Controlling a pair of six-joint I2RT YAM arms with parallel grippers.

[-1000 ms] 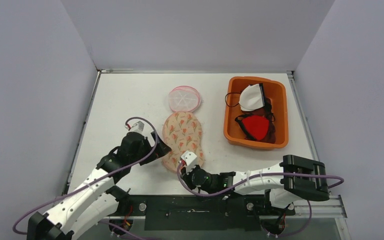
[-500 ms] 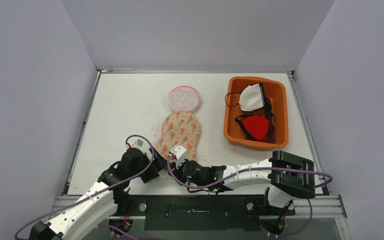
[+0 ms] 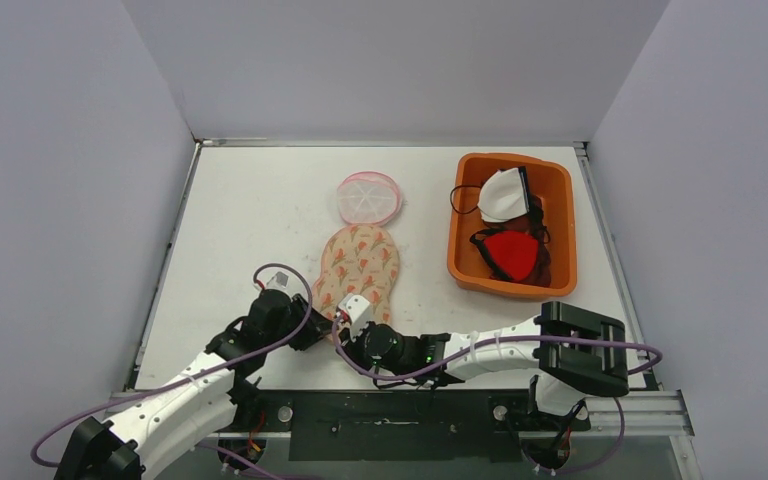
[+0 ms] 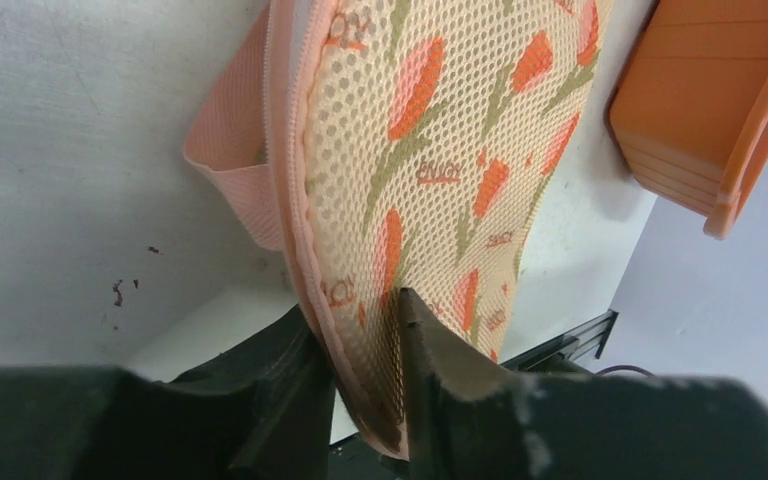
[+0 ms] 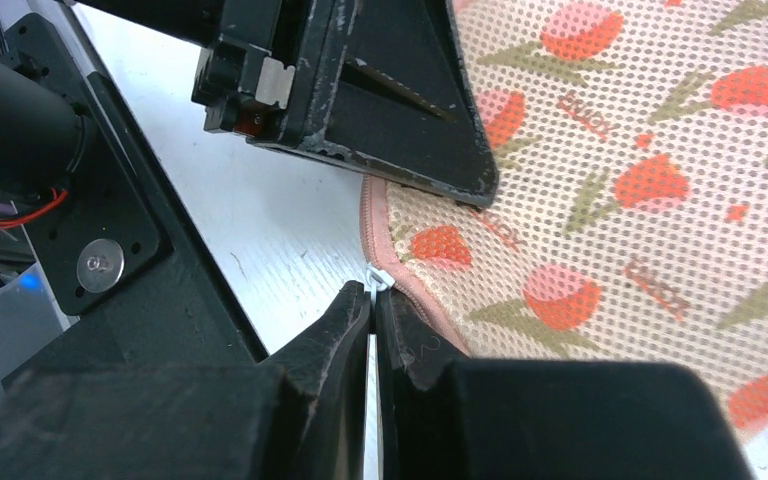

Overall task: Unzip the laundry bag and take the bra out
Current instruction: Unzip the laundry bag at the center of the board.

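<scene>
The robot's left gripper is still closing on the bag's edge point(image 5: 371, 218) close beside the zipper pull, so it should shut firmly there and hold the edge while the right gripper draws the pull away.
The laundry bag point(image 3: 361, 265) is a beige mesh pouch printed with red tulips and edged by a pink zipper; it lies flat near the table's front. My left gripper point(image 3: 315, 326) is still closing on its near-left edge, the mesh point(image 4: 440, 170) between both fingers point(image 4: 358, 320). My right gripper point(image 5: 373, 295) is shut on the small white zipper pull point(image 5: 379, 275) at the bag's near corner, close beside the left finger point(image 5: 400, 110). In the top view the right gripper point(image 3: 343, 323) sits just right of the left one. The bra is in the laundry bag.
A round pink mesh piece point(image 3: 368, 197) touches the bag's far end. An orange bin point(image 3: 561, 215) at the right holds a white cupped garment point(image 3: 503, 194) and a red one point(image 3: 511, 253) with black straps. The table's front rail runs just in front of both grippers.
The left gripper has been closing from wide open onto the bag's near-left edge. Over the past second the bag's near end slid to the left. The right gripper stayed shut on the pull.
</scene>
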